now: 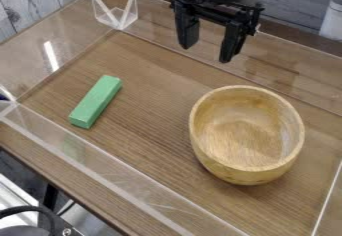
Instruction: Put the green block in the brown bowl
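Next, my gripper goes to the green block's middle (95,102) and closes there across its long sides.
The green block (96,101) lies flat on the wooden table at the left, its long side running diagonally. The brown bowl (247,134) stands upright at the right front, and its hollow holds nothing. My gripper (211,40) hangs above the table's far middle, pointing down, with its black fingers (187,30) spread apart and nothing between them. It is well away from the block and behind the bowl.
Clear acrylic walls (80,170) ring the wooden table top (154,80), with a low front wall and a folded clear corner piece (118,12) at the back left. Bare wood lies between block and bowl.
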{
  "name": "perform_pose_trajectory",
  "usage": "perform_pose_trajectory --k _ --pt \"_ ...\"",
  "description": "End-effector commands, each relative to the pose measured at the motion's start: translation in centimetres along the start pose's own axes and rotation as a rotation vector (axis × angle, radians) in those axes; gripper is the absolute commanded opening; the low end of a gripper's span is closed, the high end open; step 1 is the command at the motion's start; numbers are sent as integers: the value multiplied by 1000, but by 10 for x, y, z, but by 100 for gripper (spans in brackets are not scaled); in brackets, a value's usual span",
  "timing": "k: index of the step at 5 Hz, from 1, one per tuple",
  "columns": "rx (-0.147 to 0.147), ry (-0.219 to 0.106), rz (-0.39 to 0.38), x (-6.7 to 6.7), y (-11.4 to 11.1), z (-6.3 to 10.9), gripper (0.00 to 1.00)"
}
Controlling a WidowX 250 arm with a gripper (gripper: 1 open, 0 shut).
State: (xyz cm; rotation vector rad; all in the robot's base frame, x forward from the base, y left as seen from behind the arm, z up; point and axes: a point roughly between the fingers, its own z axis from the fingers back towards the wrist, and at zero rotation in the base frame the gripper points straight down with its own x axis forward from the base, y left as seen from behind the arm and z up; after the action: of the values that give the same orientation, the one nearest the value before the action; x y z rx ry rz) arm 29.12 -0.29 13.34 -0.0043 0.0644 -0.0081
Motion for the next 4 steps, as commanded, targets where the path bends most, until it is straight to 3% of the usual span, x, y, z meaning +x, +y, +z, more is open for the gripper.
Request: perform_pose_trajectory --k 1,2,4 --pt "2 26 -5 -4 4 -8 100" --pt "3 41 0 -23 27 -14 100" --pt "21 -1 41 -56 104 -15 100"
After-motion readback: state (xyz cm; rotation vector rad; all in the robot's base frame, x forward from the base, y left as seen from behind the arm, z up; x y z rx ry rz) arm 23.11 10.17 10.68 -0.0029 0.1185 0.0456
